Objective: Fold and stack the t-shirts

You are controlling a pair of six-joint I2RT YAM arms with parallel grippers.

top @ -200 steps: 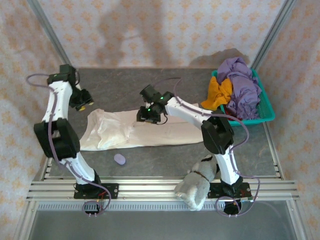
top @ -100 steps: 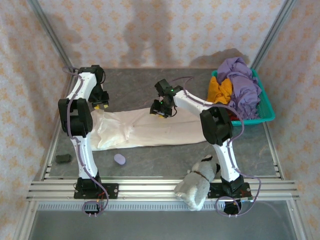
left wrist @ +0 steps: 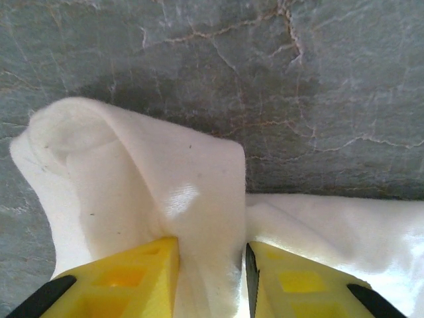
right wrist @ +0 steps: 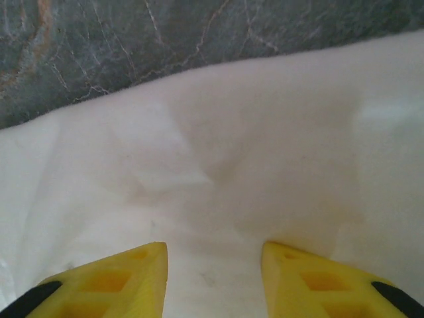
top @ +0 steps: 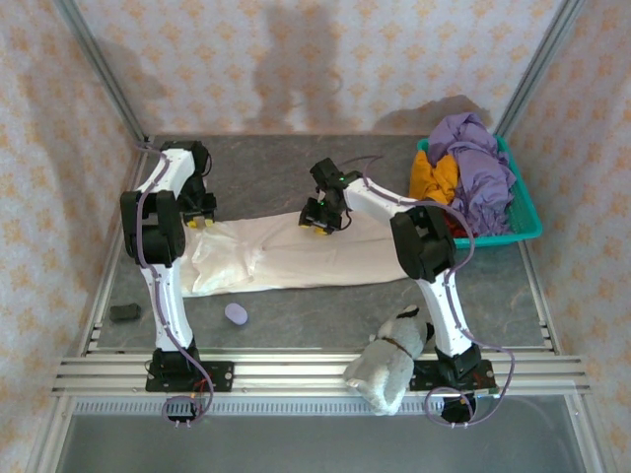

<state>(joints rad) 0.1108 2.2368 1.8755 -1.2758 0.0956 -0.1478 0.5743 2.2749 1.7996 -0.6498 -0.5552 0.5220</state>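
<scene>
The robot's left gripper will open, as the cream-white t-shirt's corner is folded over, then take the corner's curled end [left wrist: 69, 136] and pull it out straight before folding the t-shirt.
A cream-white t-shirt [top: 296, 258] lies spread out flat across the middle of the grey table [top: 256, 168]. My left gripper [top: 202, 219] is down at its far left corner. In the left wrist view the left gripper [left wrist: 212, 248] is closing on a raised ridge of the cream-white t-shirt [left wrist: 199, 192], which fills the gap between the yellow fingers. My right gripper [top: 317, 225] sits on the shirt's far edge near the middle. In the right wrist view the right gripper [right wrist: 213, 248] is open, with flat cream-white t-shirt [right wrist: 252, 152] cloth between its fingers. Purple [top: 478, 172] and orange [top: 434, 177] t-shirts are heaped in the basket.
The teal basket [top: 527, 222] stands at the back right. A grey-white plush toy [top: 389, 365] lies at the near edge by the right arm's base. A small lilac object [top: 237, 313] and a dark object [top: 125, 311] lie near the front left.
The left arm has swung in from the left and come down on the shirt's far left corner, its jaws narrowing onto the cloth. The right gripper has shifted slightly towards the shirt's far edge.
</scene>
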